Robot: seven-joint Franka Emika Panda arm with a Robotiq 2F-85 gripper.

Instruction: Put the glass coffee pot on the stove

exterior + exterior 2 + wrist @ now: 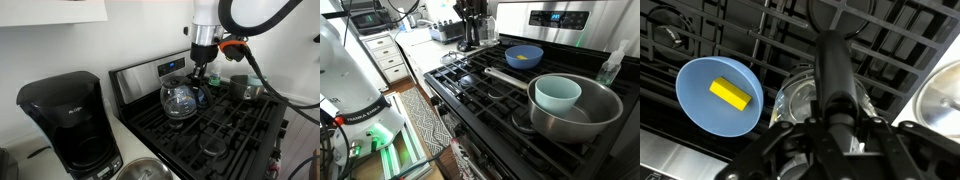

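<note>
Next, my gripper lets go of the glass coffee pot on the grate (169,133) (866,108), in the space between the blue bowl and the counter's steel lid.
The glass coffee pot (180,100) hangs above the black grates of the stove (235,120) near its back left corner, just in front of the steel control panel. My gripper (200,74) is directly above it, closed round the pot's black handle (834,70). In the wrist view the clear belly (795,100) shows under the fingers (835,125); the fingertips are hidden by the handle. In an exterior view the gripper (470,28) is at the stove's (470,85) far end.
A blue bowl (720,95) holding a yellow block sits right beside the pot. A steel pan (552,126) with a pale blue bowl (558,93) in it occupies a burner. The black coffee machine (65,125) stands on the counter beside the stove.
</note>
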